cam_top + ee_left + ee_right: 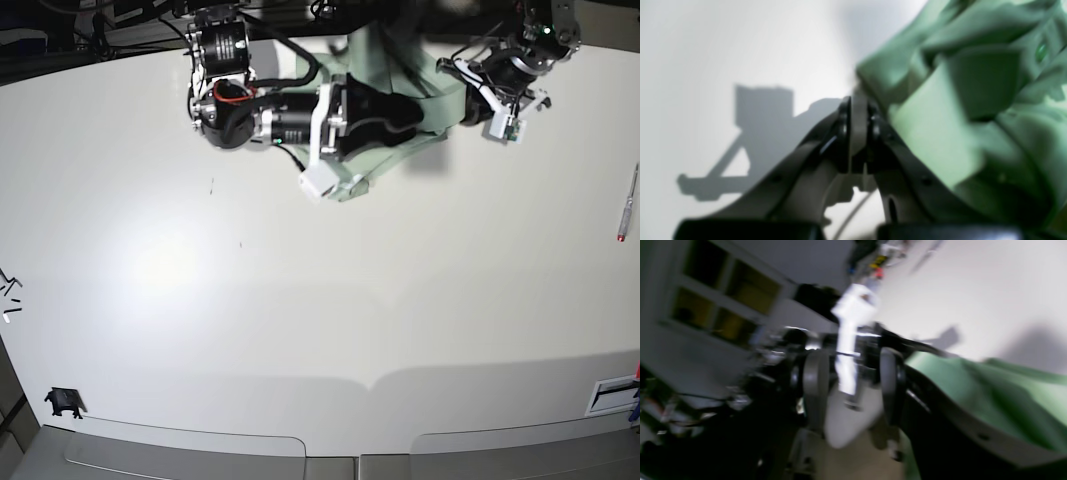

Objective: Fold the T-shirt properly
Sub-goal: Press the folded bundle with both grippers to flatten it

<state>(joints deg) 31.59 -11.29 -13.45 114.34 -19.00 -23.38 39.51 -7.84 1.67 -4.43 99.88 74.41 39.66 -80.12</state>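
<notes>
The robot's right gripper should close with nothing between its fingers next, and then come down shut on the folded T-shirt (375,163) to flatten it.
The pale mint-green T-shirt (400,140) is bunched at the far middle of the white table (300,300). In the base view my right gripper (385,115) is over the bunch, dark against the cloth. The right wrist view is blurred but shows the right gripper (853,373) open, its fingers well apart and empty, with the T-shirt (990,396) lying beside the right-hand finger. In the left wrist view my left gripper (858,106) is shut, and the T-shirt (957,116) meets its tips and drapes along one finger. In the base view the left gripper (455,85) is at the shirt's right edge.
A red and grey screwdriver (627,205) lies near the table's right edge. A small black part (63,402) sits at the front left corner. Cables and equipment stand behind the table's far edge.
</notes>
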